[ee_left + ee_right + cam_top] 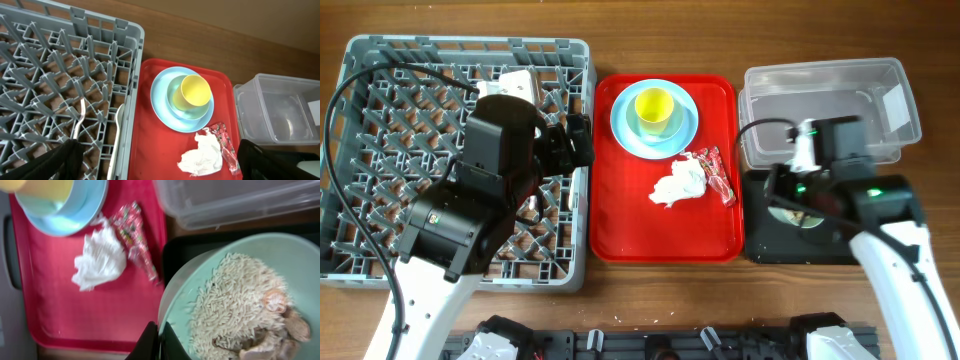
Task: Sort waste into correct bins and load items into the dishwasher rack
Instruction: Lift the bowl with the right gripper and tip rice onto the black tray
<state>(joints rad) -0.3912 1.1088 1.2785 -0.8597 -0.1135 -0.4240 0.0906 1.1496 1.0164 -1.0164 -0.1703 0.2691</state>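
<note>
Next, I release the mint-green bowl with my right gripper on the red tray's bare front part (681, 234) (104, 315), just below the white napkin.
My right gripper (159, 340) is shut on the rim of the mint-green bowl (280, 250), which holds beige rice (235, 300) and food scraps, over the black tray (185, 250). In the overhead view this gripper (782, 190) is above the black tray (800, 245). The white napkin (680, 183) and red wrapper (718, 172) lie on the red tray. The yellow cup (655, 108) stands on the light blue plate (625, 125). My left gripper (160, 167) is open and empty over the grey rack's (380, 100) right edge. The white fork (77, 117) and spoon (117, 130) lie in the rack.
The flat red tray (660, 230) lies between the rack and the bins. The clear tub (830, 85) with a white label stands at the back right, behind the black tray. Black cables run over the rack's left side and across the clear tub.
</note>
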